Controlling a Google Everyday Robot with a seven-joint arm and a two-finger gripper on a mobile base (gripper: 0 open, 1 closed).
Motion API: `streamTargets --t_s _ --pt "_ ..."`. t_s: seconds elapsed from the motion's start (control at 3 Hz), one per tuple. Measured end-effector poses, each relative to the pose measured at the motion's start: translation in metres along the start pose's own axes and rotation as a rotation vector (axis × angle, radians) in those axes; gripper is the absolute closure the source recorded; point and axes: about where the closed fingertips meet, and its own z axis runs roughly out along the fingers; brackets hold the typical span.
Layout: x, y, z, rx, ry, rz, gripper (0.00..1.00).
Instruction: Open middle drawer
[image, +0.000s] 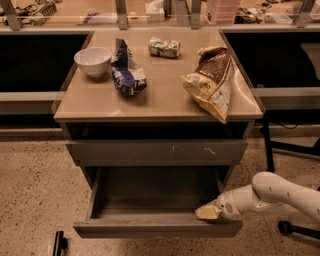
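I should let go of the front panel of the middle drawer, now pulled well out under the cabinet, a little further out, over the speckled floor (157, 243) that lies just before it.
The middle drawer (157, 229) is a wide shallow grey drawer with a plain front, pulled well out under the cabinet, its bare grey inside (155, 197) showing. My gripper (208, 212) comes in from the right on a white arm (280, 192). Its tip rests at the right end of the drawer, just behind the front panel's top edge. Above it the taller grey drawer front with pale scratches (157, 151) stands closed.
On the tan cabinet top (160, 97) sit a white bowl (93, 61), a blue snack bag (127, 72), a small green and silver can on its side (164, 47) and a brown-and-yellow chip bag (212, 82) that overhangs the front right. A chair base (290, 227) stands on the speckled floor at right.
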Motion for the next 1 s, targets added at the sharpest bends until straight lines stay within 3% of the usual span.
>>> streamTargets --t_s 0.33,0.67,1.0 --pt "0.021 0.023 0.008 -0.036 0.056 0.003 1.00" --pt "0.020 0.023 0.008 -0.036 0.056 0.003 1.00" --pt "0.037 0.045 0.011 -0.056 0.089 -0.004 1.00"
